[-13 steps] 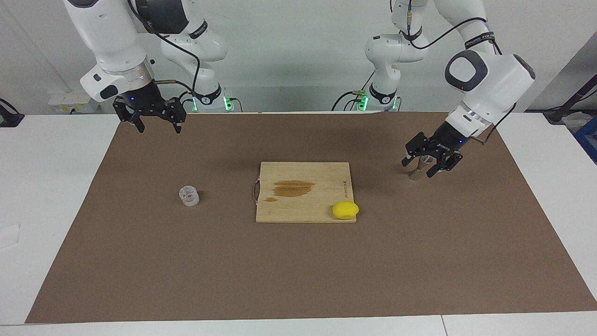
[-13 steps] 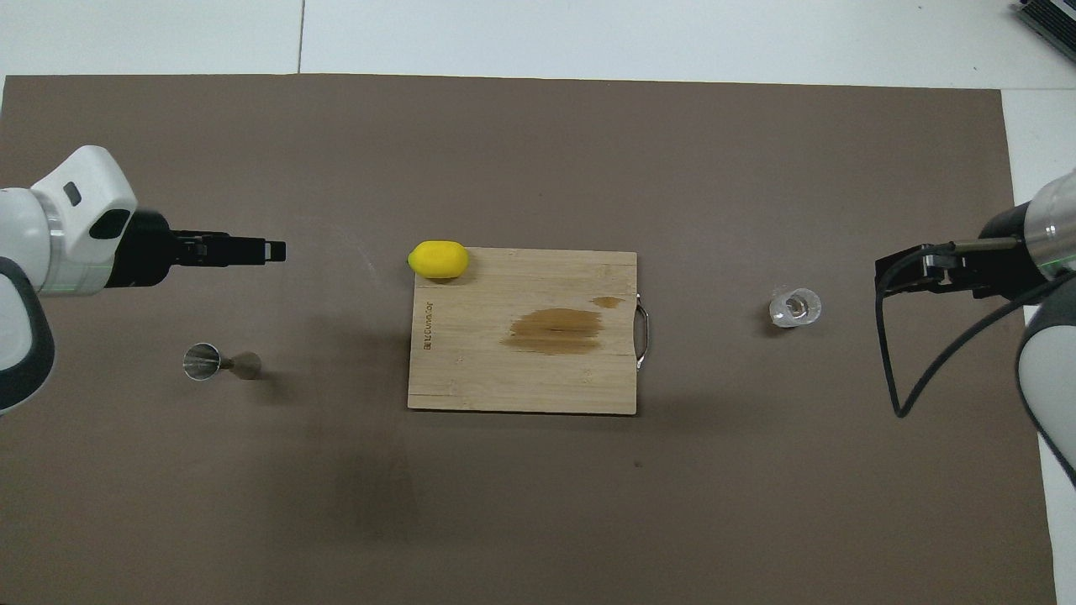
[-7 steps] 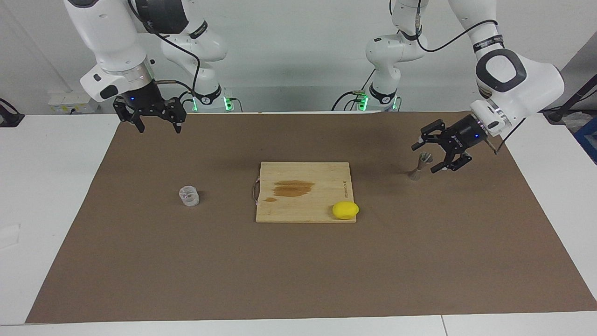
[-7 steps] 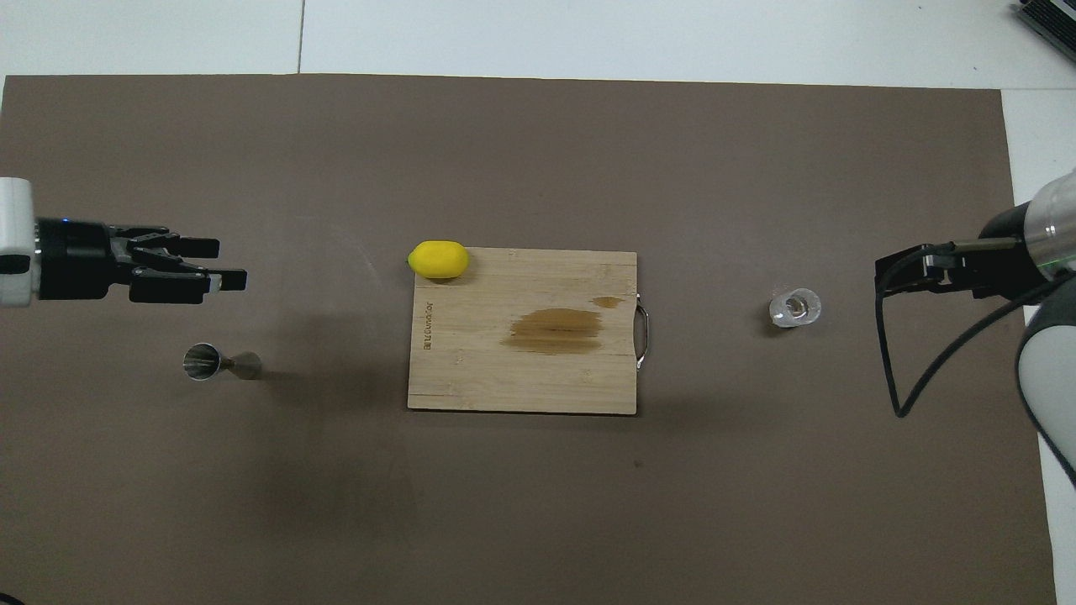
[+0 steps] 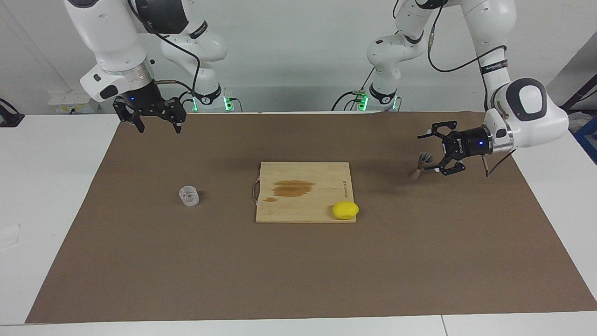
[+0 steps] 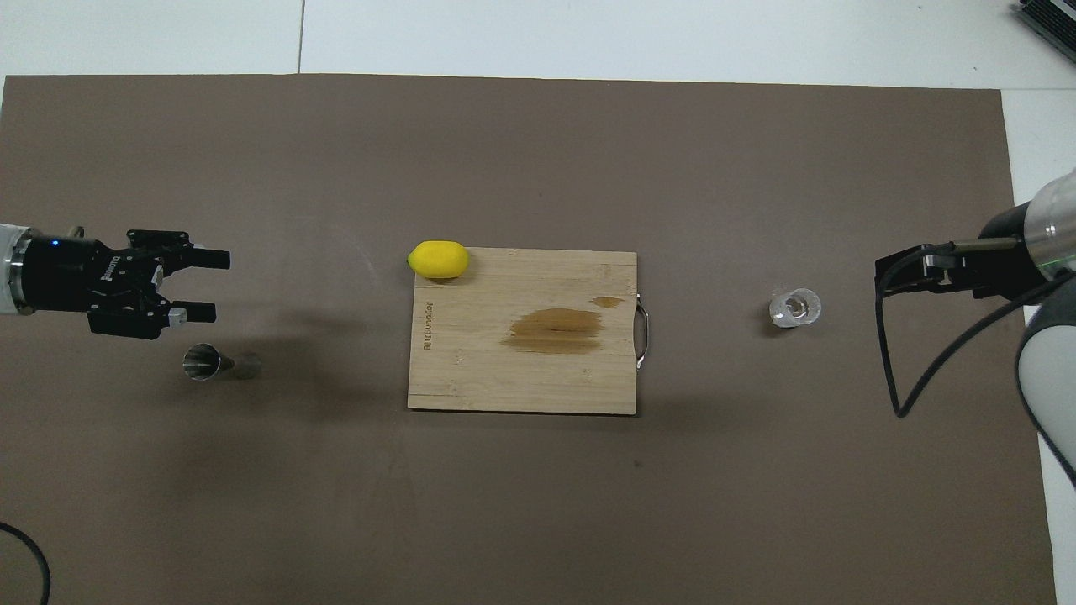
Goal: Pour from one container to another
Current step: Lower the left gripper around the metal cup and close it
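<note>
The left gripper should next move to the grey metal jigger's upper half (image 6: 210, 363) and close there, just below the jigger's top rim.
The clear glass cup (image 5: 189, 196) stands on the brown mat toward the right arm's end; it also shows in the overhead view (image 6: 793, 307). The grey metal jigger (image 5: 419, 165) stands upright toward the left arm's end, also seen from above (image 6: 210, 363). My left gripper (image 5: 430, 153) is open and empty. It lies level, points toward the table's middle, and hovers to the side of the jigger and well higher, without touching it; it also shows in the overhead view (image 6: 207, 286). My right gripper (image 5: 156, 125) is open and empty, raised high over the right arm's end of the mat, near the cup.
A wooden cutting board (image 5: 303, 205) with a dark wet stain lies mid-table, also seen from above (image 6: 521, 386). A yellow lemon (image 5: 345, 210) rests at its corner farthest from the robots, on the left arm's side (image 6: 438, 259).
My left gripper has turned from pointing down to lying level and has drawn back toward the left arm's end, away from over the jigger. The right arm has not moved.
</note>
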{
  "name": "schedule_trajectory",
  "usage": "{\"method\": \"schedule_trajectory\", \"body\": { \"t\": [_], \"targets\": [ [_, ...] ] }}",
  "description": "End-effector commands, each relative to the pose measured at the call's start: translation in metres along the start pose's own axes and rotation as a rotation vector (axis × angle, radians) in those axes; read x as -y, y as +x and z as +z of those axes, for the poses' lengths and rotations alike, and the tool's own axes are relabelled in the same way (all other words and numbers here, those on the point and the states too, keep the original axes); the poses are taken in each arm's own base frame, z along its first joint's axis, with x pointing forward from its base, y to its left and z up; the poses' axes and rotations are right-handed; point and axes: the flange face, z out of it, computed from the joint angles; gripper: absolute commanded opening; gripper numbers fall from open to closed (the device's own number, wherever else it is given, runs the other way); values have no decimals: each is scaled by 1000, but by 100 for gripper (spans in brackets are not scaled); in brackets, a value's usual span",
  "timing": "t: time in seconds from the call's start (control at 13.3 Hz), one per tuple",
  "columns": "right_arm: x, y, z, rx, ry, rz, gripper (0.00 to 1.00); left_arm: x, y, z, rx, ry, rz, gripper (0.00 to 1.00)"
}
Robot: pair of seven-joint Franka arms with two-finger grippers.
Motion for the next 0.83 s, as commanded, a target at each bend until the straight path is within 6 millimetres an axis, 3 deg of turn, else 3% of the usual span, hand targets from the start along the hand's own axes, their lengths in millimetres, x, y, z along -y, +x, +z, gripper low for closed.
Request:
{"method": "schedule_trajectory", "body": {
  "t": [0.0,0.15,0.38,0.6,0.75],
  "targets": [
    [-2,-5,-3,0,19,-16,100,11,-12,-17,-66,-13,299,100],
    [-2,-5,-3,0,19,-16,100,15,-29,-30,-94,6,492,100],
    [-2,-5,-3,0,19,-16,100,13,-52,-36,-135,-8,533,100],
    [-2,-5,-3,0,19,-16,100,15,-91,-43,-236,19,497,100],
    [-2,-5,-3,0,19,-16,100,27,-113,-43,-296,-37,550,100]
  ]
}}
